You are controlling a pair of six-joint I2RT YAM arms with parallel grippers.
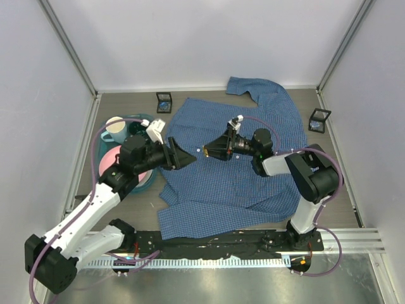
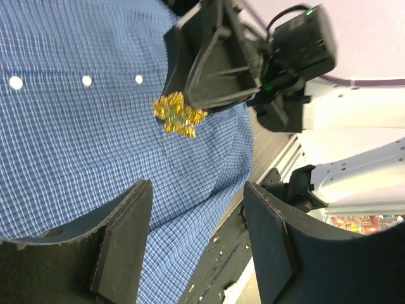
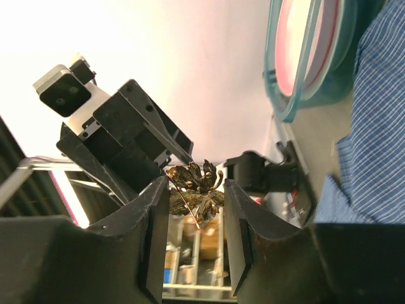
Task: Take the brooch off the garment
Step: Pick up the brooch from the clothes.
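The gold brooch's outer end (image 1: 205,152) (image 2: 180,121) sticks out from between my right gripper's fingers, and my left gripper needs to close on it.
The blue checked shirt (image 1: 240,171) lies spread on the table; it also shows in the left wrist view (image 2: 95,139). My right gripper (image 1: 210,152) points left above the shirt and is shut on the gold leaf-shaped brooch (image 1: 205,154). In the right wrist view the brooch (image 3: 196,190) sits between the fingertips of the right gripper (image 3: 195,199) with its pin bare and no cloth on it. The left wrist view shows the brooch (image 2: 179,115) at the right gripper's tips. My left gripper (image 1: 188,158) is open and empty, facing the brooch; its jaws stand wide over the shirt.
A stack of teal and pink dishes (image 1: 144,179) and a mug (image 1: 116,130) sit at the left, under my left arm. Two small black boxes stand at the back left (image 1: 164,101) and at the right (image 1: 319,119). Walls close in three sides.
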